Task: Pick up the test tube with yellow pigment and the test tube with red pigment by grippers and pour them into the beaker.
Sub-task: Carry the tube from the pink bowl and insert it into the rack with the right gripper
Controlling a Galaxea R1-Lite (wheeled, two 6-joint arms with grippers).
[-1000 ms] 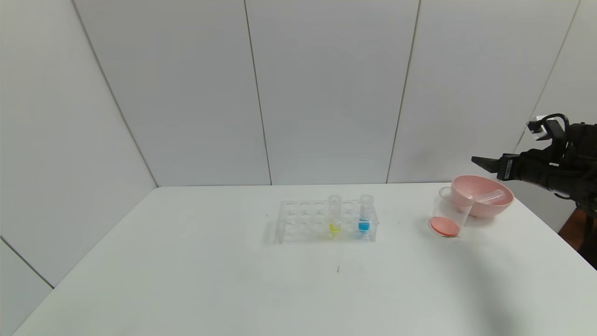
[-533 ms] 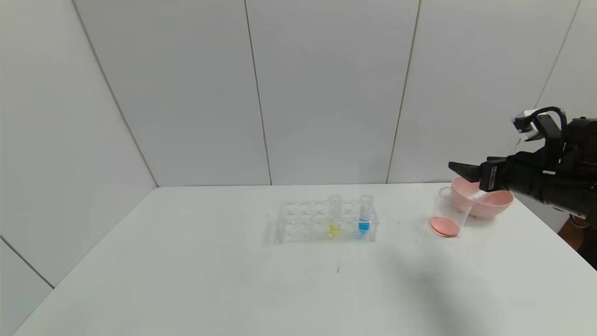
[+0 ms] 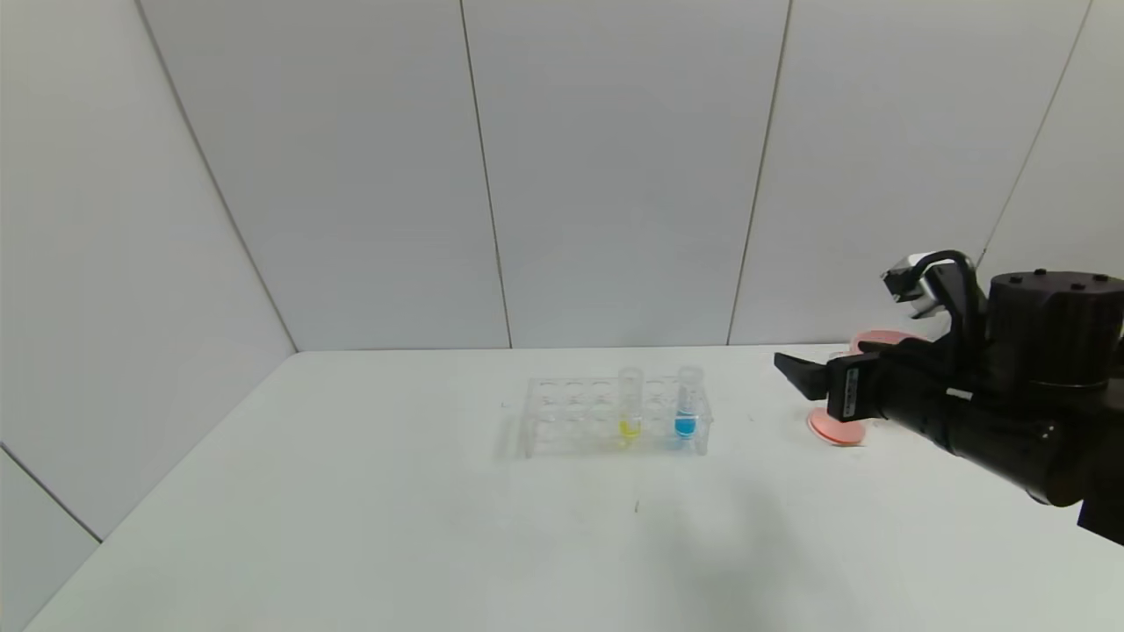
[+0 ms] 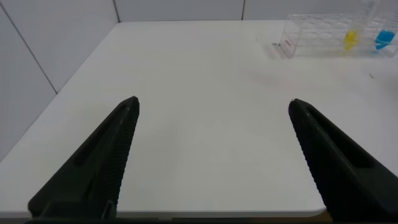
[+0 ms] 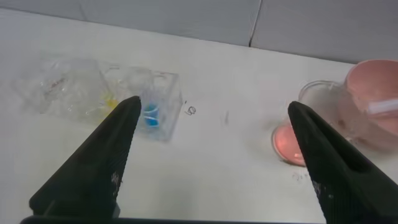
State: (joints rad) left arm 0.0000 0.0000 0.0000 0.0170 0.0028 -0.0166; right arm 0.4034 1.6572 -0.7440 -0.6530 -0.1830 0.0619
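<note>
The robot's right gripper will next go to the yellow-pigment test tube in the clear rack and close on the tube's upper part (image 3: 630, 386), just below its rim.
The yellow-pigment test tube (image 3: 630, 411) stands upright in a clear rack (image 3: 571, 417) at the table's middle, next to a blue-liquid tube (image 3: 686, 410). The beaker (image 3: 834, 427) stands to the rack's right with red-orange liquid at its bottom. No tube holding red liquid shows. My right gripper (image 3: 803, 377) is open and empty, in the air in front of the beaker, and points toward the rack. Its wrist view shows the yellow tube (image 5: 109, 99) and the beaker (image 5: 311, 124) beyond the gripper (image 5: 211, 109). My left gripper (image 4: 212, 106) is open and empty over the table's near left part.
A pink bowl (image 5: 373, 93) stands right behind the beaker, with a clear empty tube (image 5: 384, 106) lying in it; in the head view my right arm hides most of the bowl (image 3: 882, 337). White walls close the back and the left.
My right gripper has moved left from beside the pink bowl to in front of the beaker, closer to the rack. The tubes and the beaker have not moved.
</note>
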